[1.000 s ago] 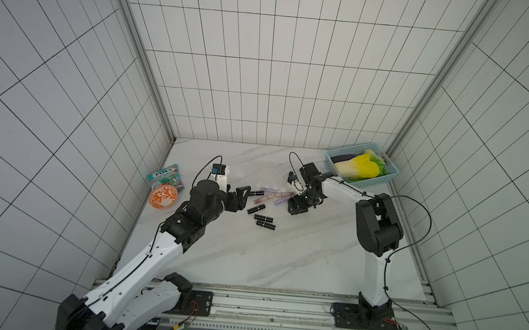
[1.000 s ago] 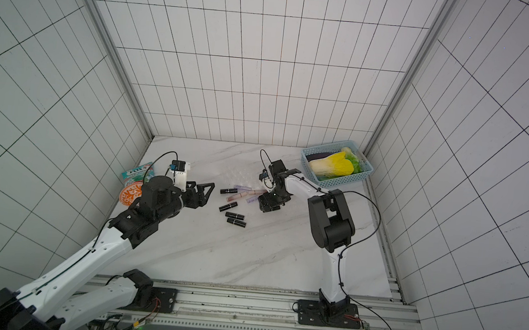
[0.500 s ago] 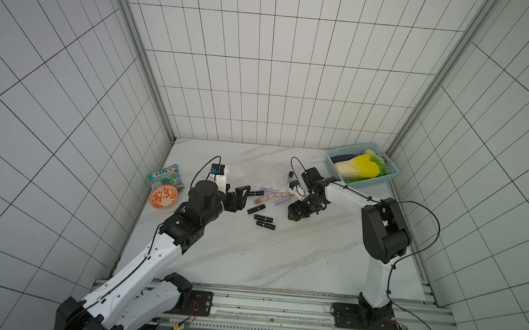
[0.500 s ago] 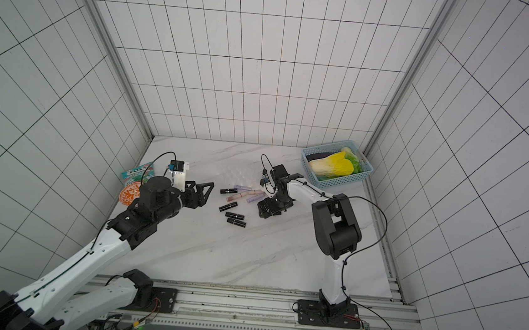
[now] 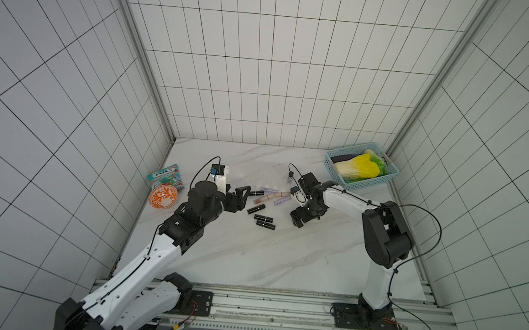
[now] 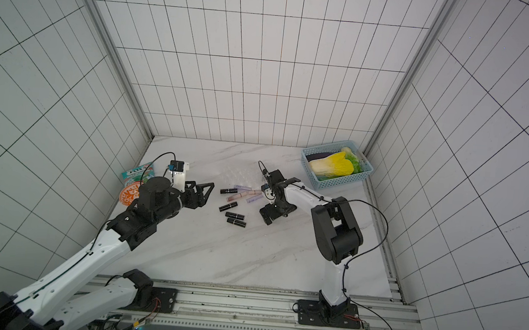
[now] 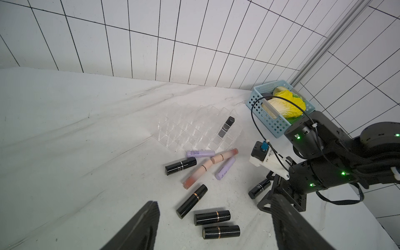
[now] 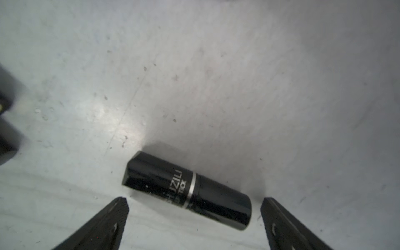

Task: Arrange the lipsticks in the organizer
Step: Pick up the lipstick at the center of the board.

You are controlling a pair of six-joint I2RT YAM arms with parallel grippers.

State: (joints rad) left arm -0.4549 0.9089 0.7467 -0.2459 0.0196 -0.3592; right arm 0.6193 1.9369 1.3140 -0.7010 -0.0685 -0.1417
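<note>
Next, my left gripper closes on the loose end (image 7: 253,193) of the black lipstick with the silver band, because my right gripper will pass it over.
Several lipsticks lie loose mid-table: black tubes (image 5: 263,218), lilac tubes (image 7: 200,153) and two slim pink ones (image 7: 199,173). The clear organizer (image 7: 190,127) stands behind them with one dark lipstick (image 7: 226,127) upright in a compartment. My right gripper (image 8: 194,207) points down at the table, open, straddling a black lipstick with a silver band (image 8: 186,190) that lies flat between its fingers, untouched. The same gripper (image 5: 297,219) shows right of the pile in a top view. My left gripper (image 7: 215,201) hovers open and empty at the pile's left side (image 5: 240,199).
A light blue basket (image 5: 369,181) holding a yellow cabbage sits at the back right corner. An orange patterned bowl (image 5: 163,196) and a snack packet (image 5: 165,176) lie by the left wall. The right arm's elbow (image 5: 384,235) stands right of the pile.
My right gripper has moved toward the table's front, down over the banded black lipstick, and its jaws have widened. The left arm has stayed still.
</note>
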